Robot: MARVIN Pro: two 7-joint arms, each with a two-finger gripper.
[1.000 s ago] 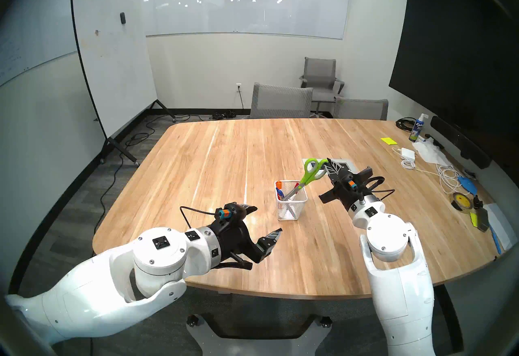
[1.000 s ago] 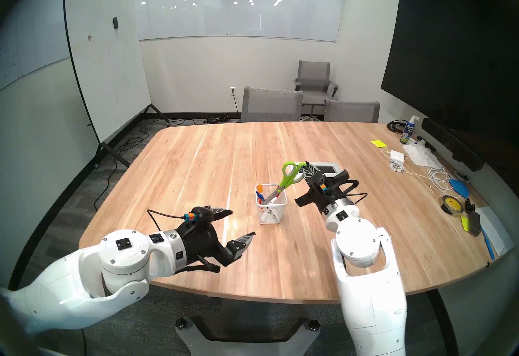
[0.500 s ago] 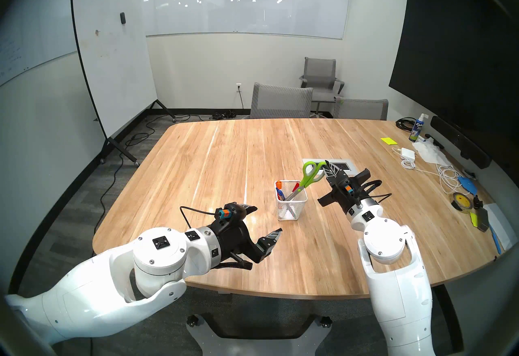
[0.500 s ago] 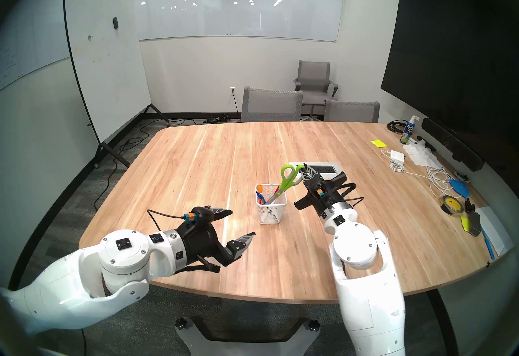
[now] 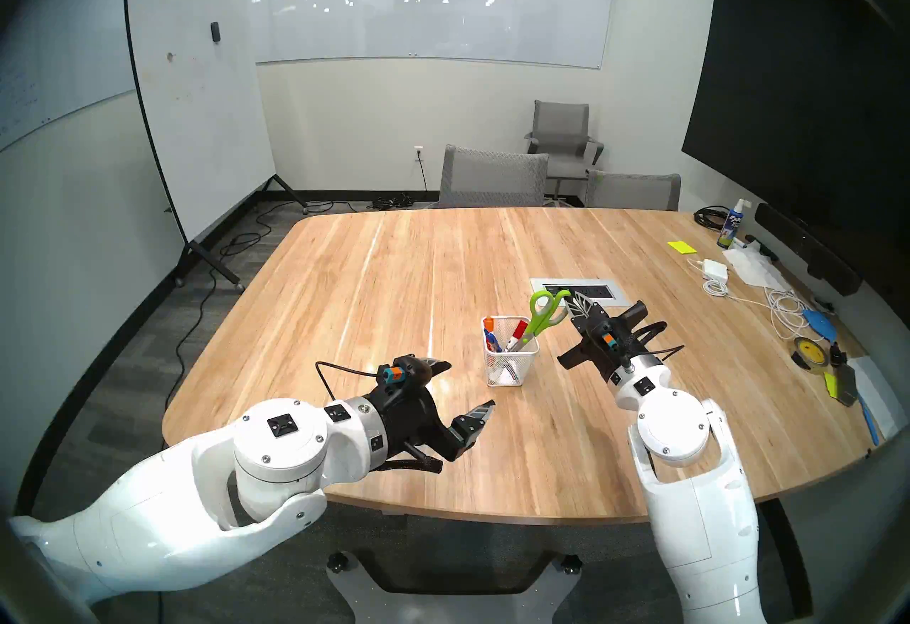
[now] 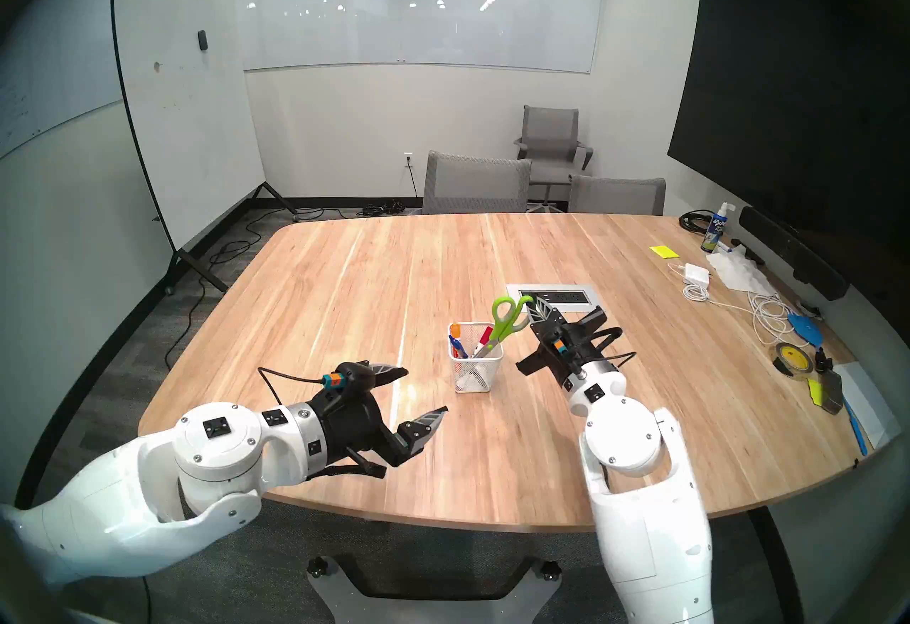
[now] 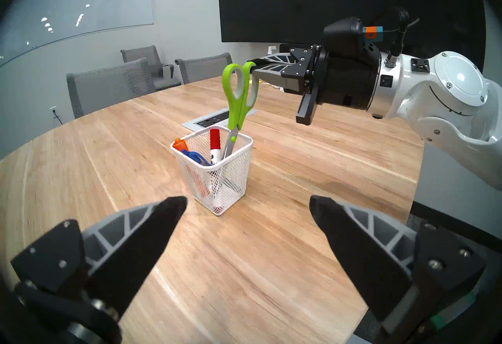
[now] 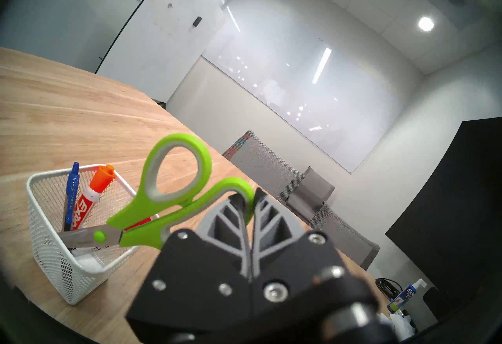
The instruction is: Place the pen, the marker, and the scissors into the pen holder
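Next, my right gripper lets go of the lime-green scissors inside the white mesh pen holder (image 5: pixel 517 344) (image 8: pixel 107 235), next to the orange-capped marker.
The white mesh pen holder (image 5: pixel 512 364) (image 7: pixel 220 180) stands mid-table. In it are a blue pen (image 8: pixel 72 188), an orange-capped marker (image 8: pixel 102 180) and a red-capped marker (image 7: pixel 214 142). The lime-green scissors (image 5: pixel 541 315) (image 7: pixel 235 107) (image 8: pixel 163 199) lean out of the cup, blades down inside it and handles above the rim. My right gripper (image 5: pixel 566 297) (image 8: pixel 248 198) is shut on the rim of one handle loop. My left gripper (image 5: pixel 468 385) (image 7: pixel 248 201) hangs open and empty over the table, nearer me and left of the cup.
A power outlet panel (image 5: pixel 581 290) is set into the table just behind the right gripper. Cables, a white charger (image 5: pixel 714 267), a tape roll (image 5: pixel 807 352) and a spray bottle (image 5: pixel 731 226) crowd the right edge. Grey chairs (image 5: pixel 492 177) stand at the far side.
My right gripper has come down and toward me with the scissors, so the blades sit deeper in the cup and the handles are lower. The left arm has not moved.
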